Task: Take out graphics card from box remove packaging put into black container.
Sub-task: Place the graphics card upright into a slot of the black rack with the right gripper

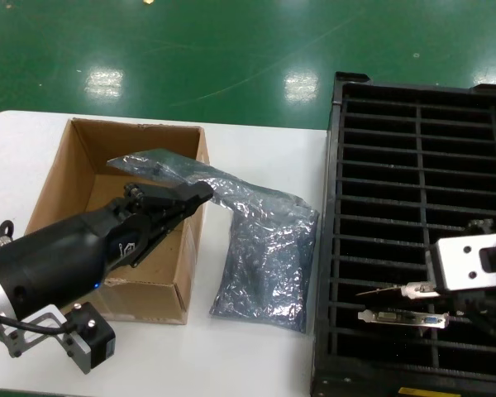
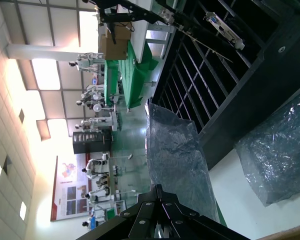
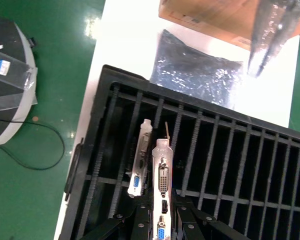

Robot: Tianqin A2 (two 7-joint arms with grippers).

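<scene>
I need to use my right gripper to set the graphics card down in the slot [image 1: 398,286] [image 3: 165,156] just beyond the second card.
My left gripper [image 1: 197,195] is shut on a crinkly grey packaging bag [image 1: 160,165] and holds it above the brown box [image 1: 59,178]. The left wrist view shows that bag [image 2: 176,150] hanging from the closed gripper tips [image 2: 157,189]. Another packaging bag [image 1: 264,256] lies flat on the table between the box and the black container [image 1: 422,141]. My right gripper [image 1: 455,294] is shut on a graphics card [image 1: 397,290] over the container's near slots. In the right wrist view its silver bracket [image 3: 161,170] sits between my fingers [image 3: 140,220]. A second card [image 3: 138,167] stands in the neighbouring slot.
The white table [image 1: 256,141] ends at a green floor [image 1: 231,50] beyond. The box's near wall [image 1: 161,298] stands beside my left arm. A cable [image 3: 50,150] lies on the floor beside the container.
</scene>
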